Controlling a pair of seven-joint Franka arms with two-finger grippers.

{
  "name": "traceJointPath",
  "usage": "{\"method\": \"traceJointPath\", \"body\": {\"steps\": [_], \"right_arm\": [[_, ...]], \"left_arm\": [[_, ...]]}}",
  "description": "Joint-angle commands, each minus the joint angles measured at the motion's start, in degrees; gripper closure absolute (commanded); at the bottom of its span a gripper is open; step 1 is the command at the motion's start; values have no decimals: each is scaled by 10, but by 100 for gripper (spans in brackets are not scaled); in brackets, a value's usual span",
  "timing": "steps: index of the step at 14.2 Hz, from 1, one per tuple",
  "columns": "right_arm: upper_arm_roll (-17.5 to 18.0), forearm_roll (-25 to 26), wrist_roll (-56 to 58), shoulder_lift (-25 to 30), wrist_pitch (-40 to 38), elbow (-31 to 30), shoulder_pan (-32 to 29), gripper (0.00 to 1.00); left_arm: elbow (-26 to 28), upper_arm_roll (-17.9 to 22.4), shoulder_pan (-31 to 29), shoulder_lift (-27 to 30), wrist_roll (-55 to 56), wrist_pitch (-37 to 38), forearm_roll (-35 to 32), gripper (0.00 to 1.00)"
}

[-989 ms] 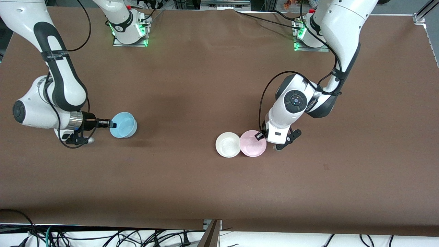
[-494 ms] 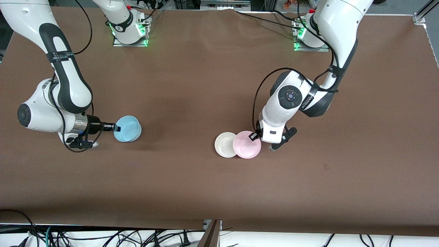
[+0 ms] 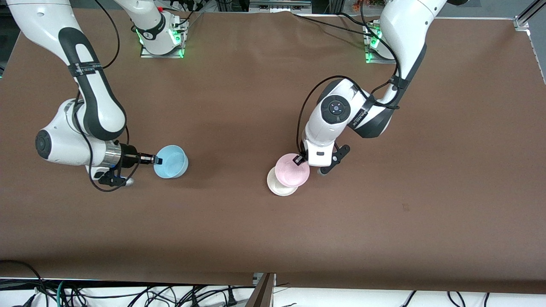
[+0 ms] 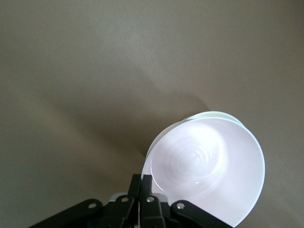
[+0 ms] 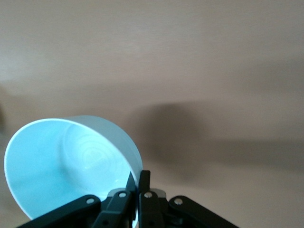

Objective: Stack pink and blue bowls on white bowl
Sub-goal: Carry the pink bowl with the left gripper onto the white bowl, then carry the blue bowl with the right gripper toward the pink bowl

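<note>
The pink bowl, now hanging tilted over the white bowl, will be let go by my left gripper nested inside the white bowl (image 3: 283, 180), down on the brown cloth.
The pale pink bowl (image 3: 291, 170) hangs tilted in my left gripper (image 3: 298, 161), which is shut on its rim. It overlaps the white bowl (image 3: 277, 186), which sits on the table and shows only as a crescent under it. In the left wrist view the pink bowl (image 4: 209, 171) fills the space by the left gripper (image 4: 141, 178), with a thin pale rim (image 4: 211, 114) peeking past it. My right gripper (image 3: 157, 160) is shut on the rim of the sky blue bowl (image 3: 171, 167), held off the table toward the right arm's end. The right wrist view shows the blue bowl (image 5: 61, 166) pinched in the right gripper (image 5: 138, 177).
A brown cloth (image 3: 264, 238) covers the table. The two arm bases (image 3: 161, 40) (image 3: 379, 49) stand along the edge farthest from the front camera. Cables (image 3: 128, 294) lie below the table's near edge.
My left gripper has carried the pink bowl from beside the white bowl to partly over it. My right gripper has brought the blue bowl toward the table's middle.
</note>
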State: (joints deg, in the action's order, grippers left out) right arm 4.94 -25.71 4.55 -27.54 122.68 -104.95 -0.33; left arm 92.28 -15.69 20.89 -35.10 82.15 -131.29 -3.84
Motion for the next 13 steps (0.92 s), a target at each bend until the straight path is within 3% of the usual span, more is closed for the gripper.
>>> {"method": "traceJointPath", "body": {"steps": [1,4,7,13], "right_arm": [[-1,-13,-26,-7,-8,21,11,100],[-1,-13,-26,-6,-10,24,10,100],[-1,-14,-38,-7,-8,24,16,100],[-1,-14,-133,-35,-1,65,70,100]], "left_arm": [[-16,5,12,-15,21,6,-5,100],[-17,6,16,-29,41,3,-7,100],[-53,6,21,-47,59,1,-6,100],[-71,8,21,-58,74,0,-6,100]]}}
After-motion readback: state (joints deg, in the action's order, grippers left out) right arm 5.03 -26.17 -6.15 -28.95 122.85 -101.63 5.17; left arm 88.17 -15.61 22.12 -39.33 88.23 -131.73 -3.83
